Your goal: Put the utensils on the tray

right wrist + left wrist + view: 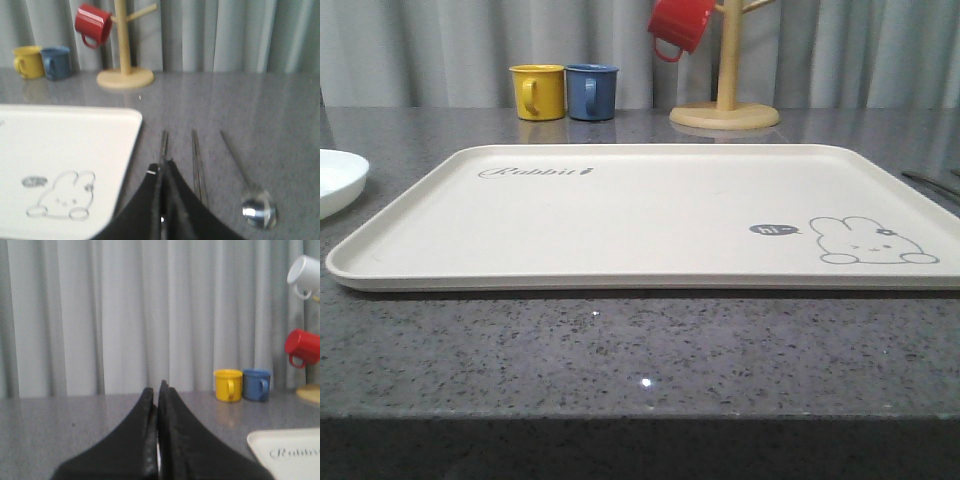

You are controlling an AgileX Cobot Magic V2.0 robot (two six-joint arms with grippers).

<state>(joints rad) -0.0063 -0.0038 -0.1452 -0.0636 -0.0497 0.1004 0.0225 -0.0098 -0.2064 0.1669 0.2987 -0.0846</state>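
Next, my left gripper moves to the white plate beside the cream tray and closes on the plate's rim (356, 200).
The cream tray (620, 215) with its rabbit drawing lies flat in the middle of the grey table. The white plate (335, 178) sits just off its left side. To the right of the tray lie the fork (163, 142), the chopsticks (197, 160) and the spoon (252, 200), side by side on the table. My right gripper (162, 167) is shut with nothing in it, hanging over the fork's handle so that the fork's near end is hidden. My left gripper (156, 390) is shut and empty above bare table, left of the tray's corner (287, 452).
A yellow mug (538, 91) and a blue mug (591, 91) stand behind the tray. A wooden mug tree (725, 105) at the back right carries a red mug (678, 24) and a white mug (307, 274). Curtains close off the back.
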